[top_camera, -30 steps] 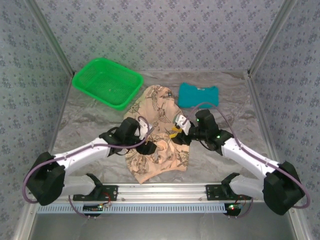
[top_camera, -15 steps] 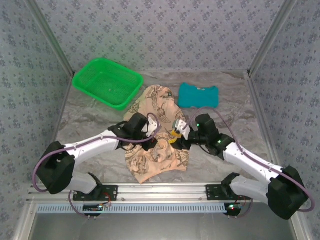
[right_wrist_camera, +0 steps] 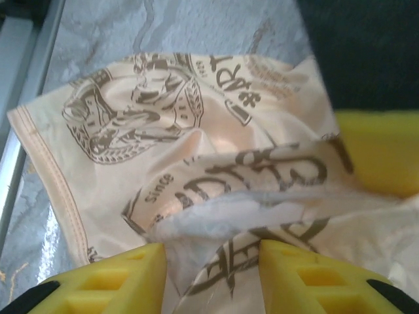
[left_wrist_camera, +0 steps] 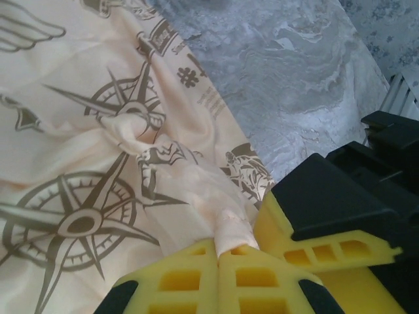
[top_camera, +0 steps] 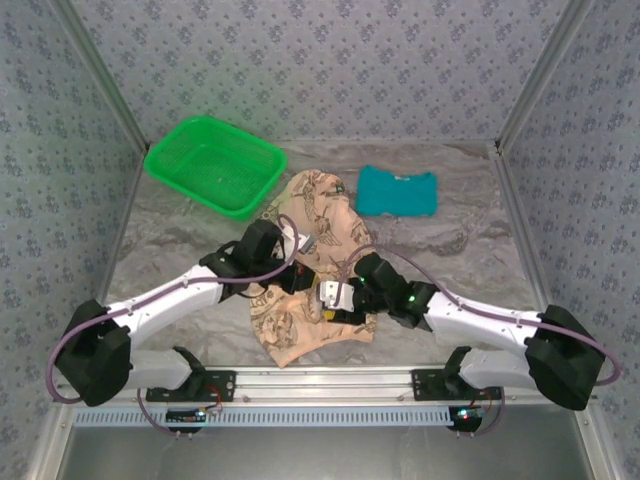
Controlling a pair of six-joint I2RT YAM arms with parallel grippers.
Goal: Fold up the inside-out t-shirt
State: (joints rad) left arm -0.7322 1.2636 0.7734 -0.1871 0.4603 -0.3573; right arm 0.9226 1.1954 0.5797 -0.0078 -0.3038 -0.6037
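The robot's left gripper needs to release the pinched-up fold at the t-shirt's side edge (top_camera: 262,264) that is nearest the green mesh basket's near corner.
The inside-out t-shirt (top_camera: 315,215), peach-beige with dark compass prints, lies crumpled in the middle of the table. My left gripper (top_camera: 303,276) is over its centre and shut on a pinched-up ridge of the cloth, which shows between the yellow fingertips (left_wrist_camera: 219,252). The t-shirt (left_wrist_camera: 85,131) spreads left of that pinch. My right gripper (top_camera: 331,297) sits right beside it on the shirt's near half, and one of its yellow fingers (left_wrist_camera: 308,226) almost touches mine. The right gripper (right_wrist_camera: 213,258) is open, with a loose fold of the t-shirt (right_wrist_camera: 131,118) lying between its spread fingers.
A green mesh basket (top_camera: 215,165) stands at the back left. A small folded teal garment (top_camera: 397,190) lies at the back right. Patterned walls close three sides, and a metal rail (top_camera: 320,380) runs along the near edge between the arm bases.
My left gripper has closed on the cloth at the shirt's centre. My right gripper has come down and toward the near edge, from above the shirt to the fold beside the left gripper.
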